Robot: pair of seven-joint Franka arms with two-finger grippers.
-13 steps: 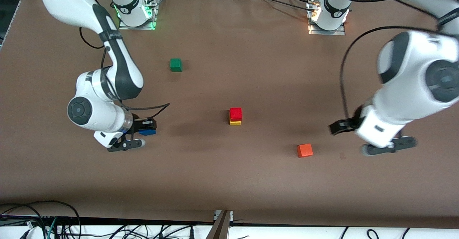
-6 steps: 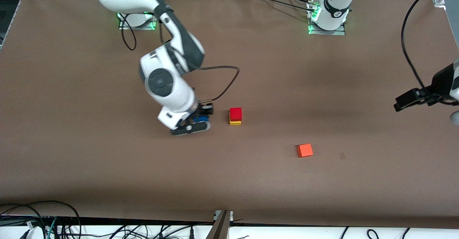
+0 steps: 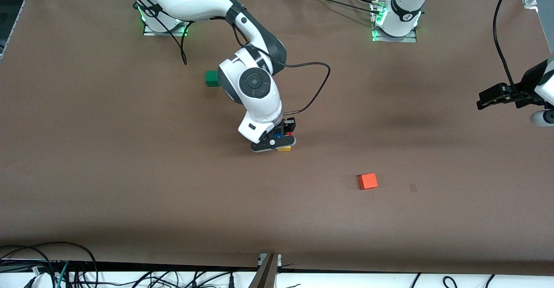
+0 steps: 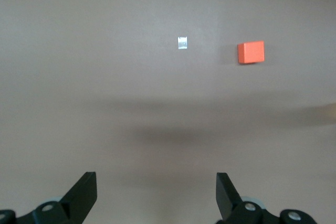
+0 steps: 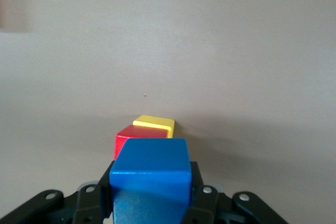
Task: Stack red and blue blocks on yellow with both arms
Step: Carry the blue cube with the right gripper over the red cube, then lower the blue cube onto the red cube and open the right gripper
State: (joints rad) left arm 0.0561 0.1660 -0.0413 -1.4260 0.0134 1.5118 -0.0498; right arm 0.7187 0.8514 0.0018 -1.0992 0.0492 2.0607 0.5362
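Next, my right gripper puts the blue block down on top of the red block (image 3: pixel 286 132) (image 5: pixel 142 131). The blue block is still held a little to one side of it now, so it needs to move over the red block first.
My right gripper (image 3: pixel 275 141) is shut on the blue block (image 3: pixel 277 136) and holds it higher than and a little to one side of the red block (image 3: pixel 289 135), which sits on the yellow block (image 3: pixel 284 148) in the middle of the table. In the right wrist view the blue block (image 5: pixel 151 174) sits between the fingers of the right gripper (image 5: pixel 151 200), with the red block (image 5: pixel 128 136) and the yellow block (image 5: pixel 155 123) close below it. My left gripper (image 3: pixel 542 116) is up at the left arm's end of the table. In the left wrist view the left gripper (image 4: pixel 156 195) is open and empty.
An orange cube (image 3: pixel 368 180) lies nearer the front camera, toward the left arm's end; it also shows in the left wrist view (image 4: pixel 251 52). A green cube (image 3: pixel 210 78) sits partly hidden by the right arm. A small tape mark (image 3: pixel 413 187) is beside the orange cube.
My right gripper has carried the blue block from the right arm's end to near the red-on-yellow stack. My left arm has pulled away toward its end of the table and risen.
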